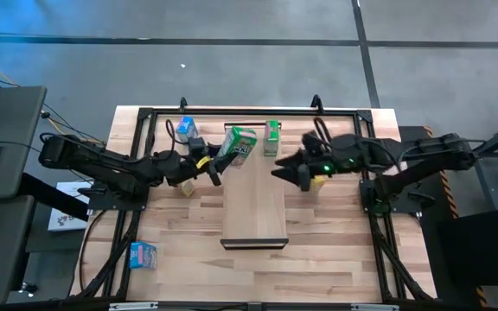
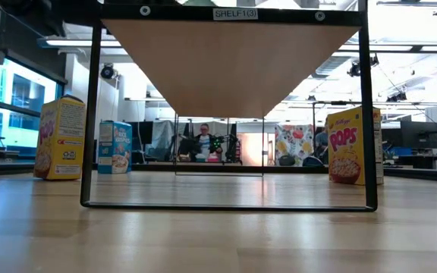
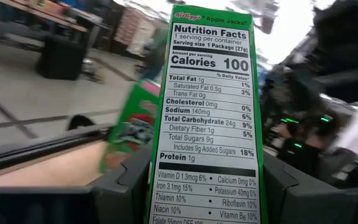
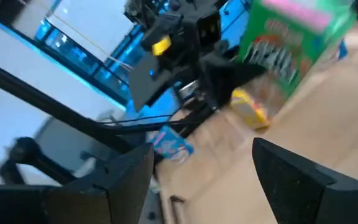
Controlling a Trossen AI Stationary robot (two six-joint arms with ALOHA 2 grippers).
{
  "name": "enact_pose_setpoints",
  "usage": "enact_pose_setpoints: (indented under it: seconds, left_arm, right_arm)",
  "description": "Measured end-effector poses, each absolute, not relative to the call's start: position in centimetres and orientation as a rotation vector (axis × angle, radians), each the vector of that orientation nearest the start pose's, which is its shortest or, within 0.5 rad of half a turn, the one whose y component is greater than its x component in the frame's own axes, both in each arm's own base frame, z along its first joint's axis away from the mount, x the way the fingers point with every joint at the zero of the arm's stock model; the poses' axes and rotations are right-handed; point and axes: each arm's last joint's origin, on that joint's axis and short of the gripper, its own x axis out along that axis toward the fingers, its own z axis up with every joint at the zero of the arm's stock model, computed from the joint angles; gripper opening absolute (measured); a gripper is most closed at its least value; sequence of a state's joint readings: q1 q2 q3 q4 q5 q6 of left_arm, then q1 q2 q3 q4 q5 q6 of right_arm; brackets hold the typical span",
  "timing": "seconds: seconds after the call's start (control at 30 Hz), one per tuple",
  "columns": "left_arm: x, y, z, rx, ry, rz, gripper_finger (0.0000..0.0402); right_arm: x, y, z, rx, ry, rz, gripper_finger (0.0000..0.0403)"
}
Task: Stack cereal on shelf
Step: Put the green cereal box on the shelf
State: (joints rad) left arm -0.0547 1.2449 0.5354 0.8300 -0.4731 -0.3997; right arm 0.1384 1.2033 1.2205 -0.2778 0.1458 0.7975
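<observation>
The tilted green box has my left gripper too low on it, so my right gripper should hold it still while my left gripper takes it nearer the box's top (image 3: 214, 22).
My left gripper (image 1: 217, 166) is shut on a green cereal box (image 1: 238, 145), tilted over the far left corner of the light-wood shelf (image 1: 254, 212). A second green box (image 1: 271, 138) stands on the shelf's far end. One yellow box (image 1: 186, 187) sits under my left arm, another (image 1: 320, 180) beside my right gripper (image 1: 285, 171), which hangs open over the shelf's right edge. One blue box (image 1: 187, 130) stands at the far left. A second blue box (image 1: 143, 255) lies near the table's left near corner. My left gripper pinches the green box (image 3: 207, 124) between its two fingers (image 3: 123, 186), one on each broad face, low on the box. The narrow nutrition panel (image 3: 207, 74) faces the wrist camera. The fingers come from the table's left. The box is tilted and seems lifted clear of the shelf.
The shelf board is carried on a black metal frame (image 2: 89, 114) above the striped tabletop (image 1: 335, 259). In the low view a yellow box (image 2: 59, 136), a blue box (image 2: 114, 146) and a Corn Pops box (image 2: 353, 144) stand on the table. A person sits far behind.
</observation>
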Motion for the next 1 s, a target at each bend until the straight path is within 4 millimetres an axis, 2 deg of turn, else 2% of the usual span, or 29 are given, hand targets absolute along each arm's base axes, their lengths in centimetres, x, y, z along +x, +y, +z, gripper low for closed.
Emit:
enact_pose_setpoints:
  seconds: [0.17,0.33,0.63,0.87,1.0]
  left_arm:
    - [25.3,-0.5,26.1,-0.475,-0.282,0.211,0.0168]
    - [24.9,-1.0,27.4,-0.514,-0.395,0.116,0.0168]
    - [24.7,-1.5,28.0,-0.535,-0.448,0.078,0.0168]
    - [24.6,-1.9,28.0,-0.549,-0.447,0.06,0.0168]
    - [24.6,-1.9,28.0,-0.55,-0.448,0.06,0.0168]
  right_arm:
    - [28.3,1.4,39.9,0.648,0.344,-0.168,0.0271]
    - [30.2,0.4,40.4,0.606,0.431,-0.231,0.0271]
    - [33.8,0.6,41.4,0.577,0.327,-0.181,0.0271]
    - [34.4,0.3,41.7,0.562,0.261,-0.207,0.027]
    - [34.5,0.3,41.9,0.548,0.24,-0.2,0.0251]
